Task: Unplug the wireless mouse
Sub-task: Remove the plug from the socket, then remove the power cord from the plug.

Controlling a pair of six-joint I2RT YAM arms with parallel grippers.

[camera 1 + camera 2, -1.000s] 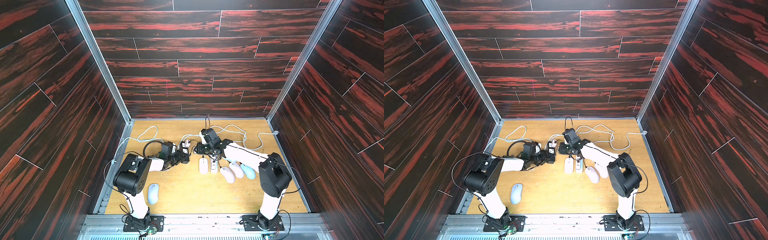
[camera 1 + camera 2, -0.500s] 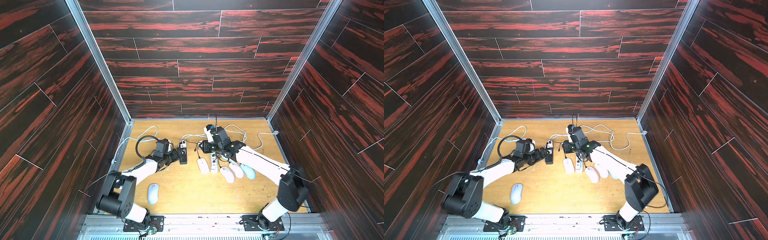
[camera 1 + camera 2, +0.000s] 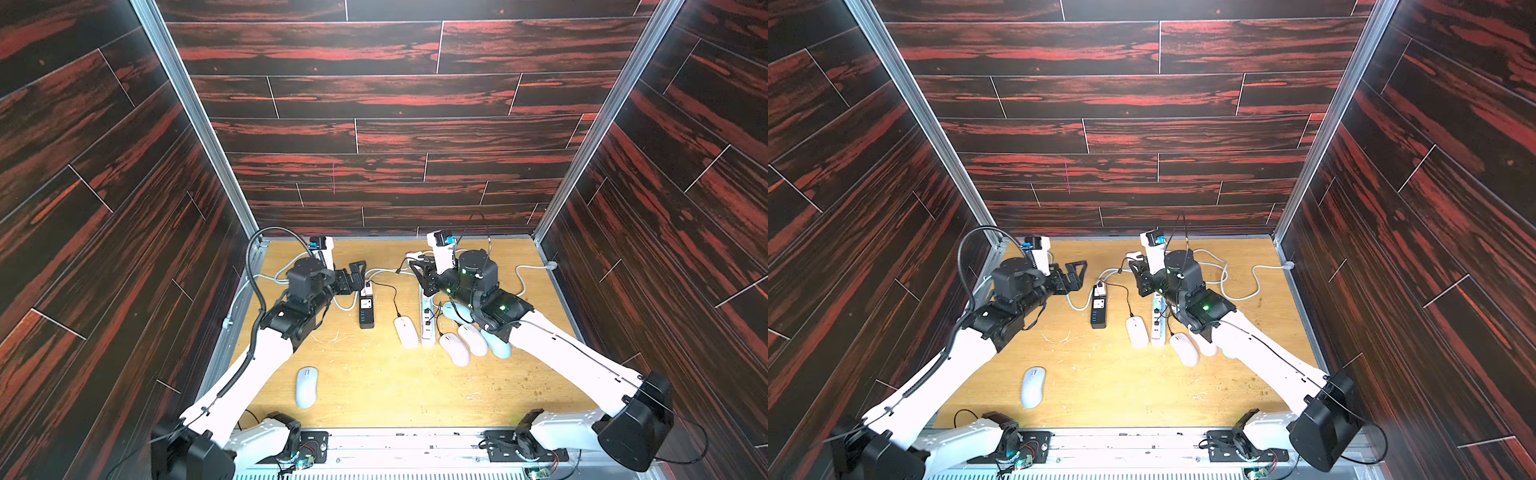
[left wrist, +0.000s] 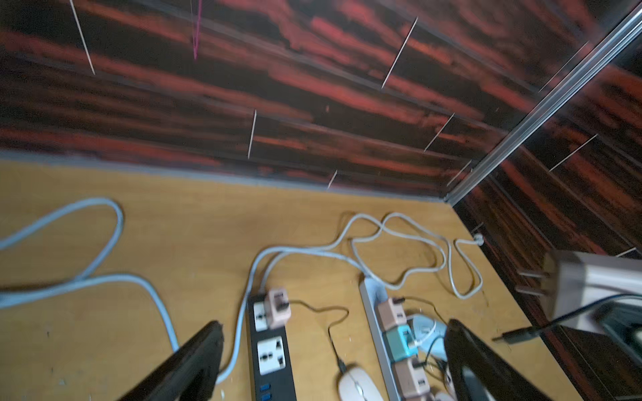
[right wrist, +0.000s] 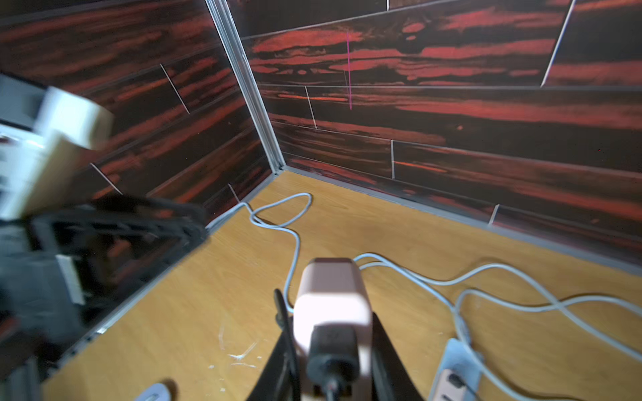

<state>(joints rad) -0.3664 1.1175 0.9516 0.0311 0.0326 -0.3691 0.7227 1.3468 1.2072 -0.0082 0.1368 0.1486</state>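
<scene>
The prong end [image 3: 410, 256] [image 4: 563, 284] of the pink charger adapter that my right gripper holds above the table should be grabbed next by my left gripper.
My right gripper [image 5: 331, 347] is shut on a pink charger adapter [image 5: 331, 305], held above the table at the far middle [image 3: 415, 255]. In the left wrist view its bare prongs [image 4: 528, 281] show, and a black cable end [image 4: 514, 336] hangs loose from it. My left gripper [image 3: 357, 272] stands open and empty just left of the far end of the black power strip [image 3: 366, 316]. A second pink adapter [image 4: 278, 307] sits in that strip, its black cable running to a white mouse [image 3: 406, 332]. A light blue mouse [image 3: 306, 386] lies cable-free at the front left.
A white power strip [image 3: 427, 328] with several adapters lies right of the corded mouse. Several more mice [image 3: 455, 349] lie beside it, partly under my right arm. Grey power cords [image 3: 1246, 286] loop across the back of the table. Dark walls enclose three sides.
My left gripper has opened and pulled back off the black power strip. My right gripper, still shut on the pink adapter, has lifted it up and away from the strips.
</scene>
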